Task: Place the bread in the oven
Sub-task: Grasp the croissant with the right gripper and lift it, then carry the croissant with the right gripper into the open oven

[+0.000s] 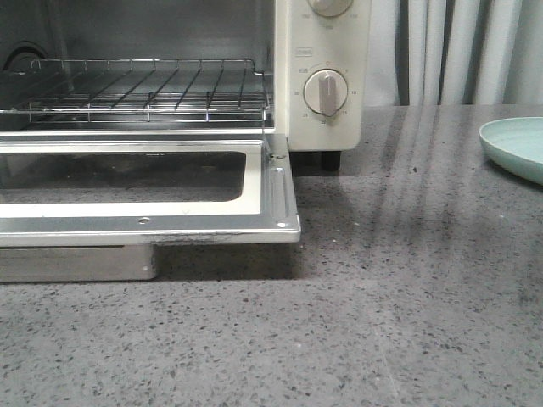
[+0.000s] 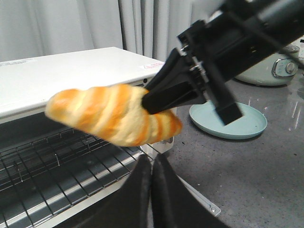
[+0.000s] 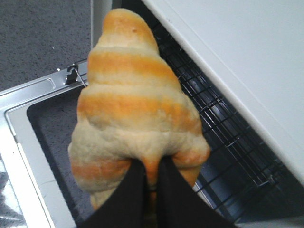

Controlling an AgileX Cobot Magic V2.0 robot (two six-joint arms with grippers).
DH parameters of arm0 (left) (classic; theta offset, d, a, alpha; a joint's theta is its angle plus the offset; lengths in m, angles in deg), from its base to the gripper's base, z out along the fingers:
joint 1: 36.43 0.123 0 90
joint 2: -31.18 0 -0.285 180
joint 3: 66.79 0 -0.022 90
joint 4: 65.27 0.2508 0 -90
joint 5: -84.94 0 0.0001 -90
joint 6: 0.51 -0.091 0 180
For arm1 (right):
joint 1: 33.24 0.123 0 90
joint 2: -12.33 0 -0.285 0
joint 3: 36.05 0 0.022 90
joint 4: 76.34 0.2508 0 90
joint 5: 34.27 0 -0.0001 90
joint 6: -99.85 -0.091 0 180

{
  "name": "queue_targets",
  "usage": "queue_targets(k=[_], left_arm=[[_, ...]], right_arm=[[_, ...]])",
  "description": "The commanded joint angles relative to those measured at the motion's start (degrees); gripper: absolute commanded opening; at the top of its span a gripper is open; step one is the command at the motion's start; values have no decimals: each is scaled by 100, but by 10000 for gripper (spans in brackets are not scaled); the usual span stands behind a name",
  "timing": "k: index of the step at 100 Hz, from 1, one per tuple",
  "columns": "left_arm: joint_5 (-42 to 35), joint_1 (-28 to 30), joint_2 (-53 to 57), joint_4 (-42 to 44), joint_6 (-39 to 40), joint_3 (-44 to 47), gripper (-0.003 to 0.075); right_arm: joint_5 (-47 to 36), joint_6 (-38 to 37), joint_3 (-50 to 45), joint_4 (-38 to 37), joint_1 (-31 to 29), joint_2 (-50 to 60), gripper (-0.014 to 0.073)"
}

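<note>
The bread, now held above the open oven door, will go down on the middle of the oven's bare wire rack (image 1: 129, 68) from my right gripper.
The bread (image 2: 111, 114) is a golden roll with cream stripes. My right gripper (image 2: 161, 97) is shut on one end of it and holds it in the air above the oven's open door and wire rack (image 2: 52, 161). In the right wrist view the bread (image 3: 135, 114) fills the middle, pinched by my right gripper (image 3: 151, 173). The cream-white oven (image 1: 327, 76) stands open with its door (image 1: 271, 199) flat and its rack (image 1: 144, 89) bare. My left gripper (image 2: 152, 164) is shut and empty over the door's edge. Neither gripper nor the bread shows in the front view.
A pale green plate (image 1: 517, 144) sits on the grey speckled counter to the right of the oven; it also shows in the left wrist view (image 2: 228, 121). A pale green appliance (image 2: 280, 66) stands behind it. A metal tray (image 1: 81, 263) lies under the door.
</note>
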Motion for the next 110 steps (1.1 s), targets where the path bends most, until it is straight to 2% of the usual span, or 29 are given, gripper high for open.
queue_targets(k=[1,20,46,84,89,96,110], left_arm=[[-255,11,-35,-187,41,-157,-21],[-135,11,-35,-187,41,-157,-21],[-123,11,-35,-187,41,-157,-21],[-20,11,-35,-187,41,-157,-21],[-20,11,-35,-187,41,-157,-21],[-20,11,-35,-187,41,-157,-21],[-20,11,-35,-187,41,-157,-21]], right_arm=[[-123,77,664,-190,4,-329,-76],[-68,77,1256,-653,4,-1179,-76],[-60,77,1404,-1622,4,-1797,-76],[-170,-64,1404,-1849,4,-1845,-69],[-196,-255,1404,-1890,4,-1845,-41],[-207,-369,1404,-1890,4,-1845,48],[-207,-520,1404,-1890,4,-1845,380]])
